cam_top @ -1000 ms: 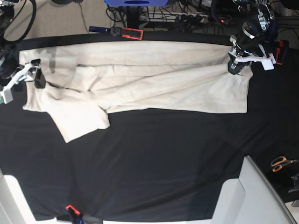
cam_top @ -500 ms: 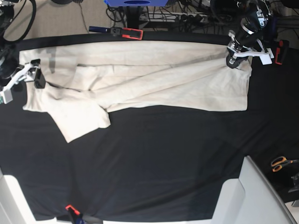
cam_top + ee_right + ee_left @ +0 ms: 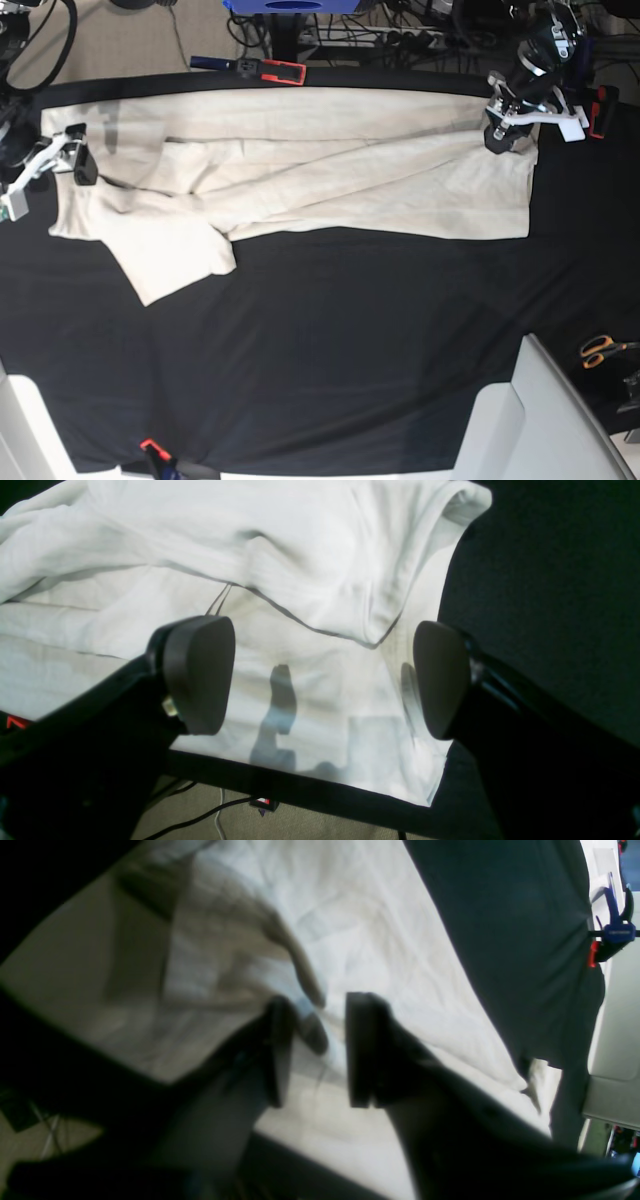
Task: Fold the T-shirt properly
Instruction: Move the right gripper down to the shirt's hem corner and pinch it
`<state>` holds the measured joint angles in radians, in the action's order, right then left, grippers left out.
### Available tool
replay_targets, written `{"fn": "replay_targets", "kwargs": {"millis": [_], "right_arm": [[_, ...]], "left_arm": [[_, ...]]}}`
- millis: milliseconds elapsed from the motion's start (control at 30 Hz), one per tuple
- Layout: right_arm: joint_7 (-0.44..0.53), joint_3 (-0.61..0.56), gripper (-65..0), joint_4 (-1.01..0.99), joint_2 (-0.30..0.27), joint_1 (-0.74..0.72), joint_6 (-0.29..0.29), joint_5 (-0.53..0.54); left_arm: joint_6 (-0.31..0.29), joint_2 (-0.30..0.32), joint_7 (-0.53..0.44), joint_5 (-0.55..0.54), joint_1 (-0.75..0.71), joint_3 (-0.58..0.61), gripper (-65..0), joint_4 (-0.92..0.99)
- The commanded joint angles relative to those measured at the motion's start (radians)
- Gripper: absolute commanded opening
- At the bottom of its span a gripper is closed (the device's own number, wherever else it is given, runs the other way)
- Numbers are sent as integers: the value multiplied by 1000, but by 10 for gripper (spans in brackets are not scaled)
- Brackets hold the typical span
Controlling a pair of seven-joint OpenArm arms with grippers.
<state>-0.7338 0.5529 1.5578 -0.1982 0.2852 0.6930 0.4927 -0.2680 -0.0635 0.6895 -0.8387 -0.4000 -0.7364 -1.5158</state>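
Note:
I need to next move my right gripper to the near corner [image 3: 142, 294] of the cream T-shirt's sleeve that hangs toward the front, and close it there.
The cream T-shirt [image 3: 330, 170] lies spread along the far side of the black tablecloth [image 3: 330, 340], one sleeve [image 3: 175, 255] hanging toward the front on the left. My left gripper [image 3: 503, 132] hovers over the shirt's far right corner. In the left wrist view its fingers [image 3: 362, 1050] stand apart, and a raised ridge of cloth [image 3: 307, 1005] sits loose between them. My right gripper [image 3: 48, 185] is at the shirt's left end. The right wrist view shows it [image 3: 320, 680] wide open above the T-shirt [image 3: 300, 580], holding nothing.
A red and black clamp [image 3: 270, 70] grips the table's back edge and another [image 3: 155, 450] the front edge. A blue clamp [image 3: 615, 932] shows in the left wrist view. Orange scissors [image 3: 600, 350] lie at the right. A white box [image 3: 545, 420] stands at the front right.
My left gripper drew the shirt's right corner a little toward the back edge, then its jaws parted and let the cloth go. The right arm has stayed still.

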Motion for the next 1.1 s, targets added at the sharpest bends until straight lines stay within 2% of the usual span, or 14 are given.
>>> {"fn": "replay_targets", "kwargs": {"millis": [0, 100, 200, 333, 533, 633, 733, 833, 967, 1067], "right_arm": [[21, 9, -126, 20, -16, -8, 5, 17], [21, 9, -126, 20, -16, -20, 5, 17], [21, 6, -126, 20, -16, -27, 5, 17], [-7, 3, -126, 20, -16, -91, 5, 14], [-151, 2, -128, -56, -25, -310, 5, 11], [-175, 0, -128, -176, -37, -426, 5, 2], [-169, -58, -128, -362, -48, -559, 5, -95], [-132, -115, -128, -480, -39, -639, 5, -202], [18, -149, -128, -592, -8, -691, 5, -294], [112, -144, -128, -742, -8, -748, 5, -378]], "left_arm": [[-12, 8, -14, -15, -7, -4, -403, -38], [-12, 8, -14, -15, -27, -4, -331, -90], [-12, 4, -15, -15, -41, -13, -321, -151], [-12, 1, -12, -18, -35, -88, -321, -234], [-12, 34, -11, -17, -46, -122, -321, -296], [-12, 69, -11, -15, -69, -122, -321, -291], [-14, 100, -11, -15, -84, -122, -321, -292], [-17, 123, -11, -15, -110, -124, -321, -292], [-17, 141, -14, -15, -116, -125, -321, -291], [-17, 152, -14, -15, -118, -125, -321, -291]]}}
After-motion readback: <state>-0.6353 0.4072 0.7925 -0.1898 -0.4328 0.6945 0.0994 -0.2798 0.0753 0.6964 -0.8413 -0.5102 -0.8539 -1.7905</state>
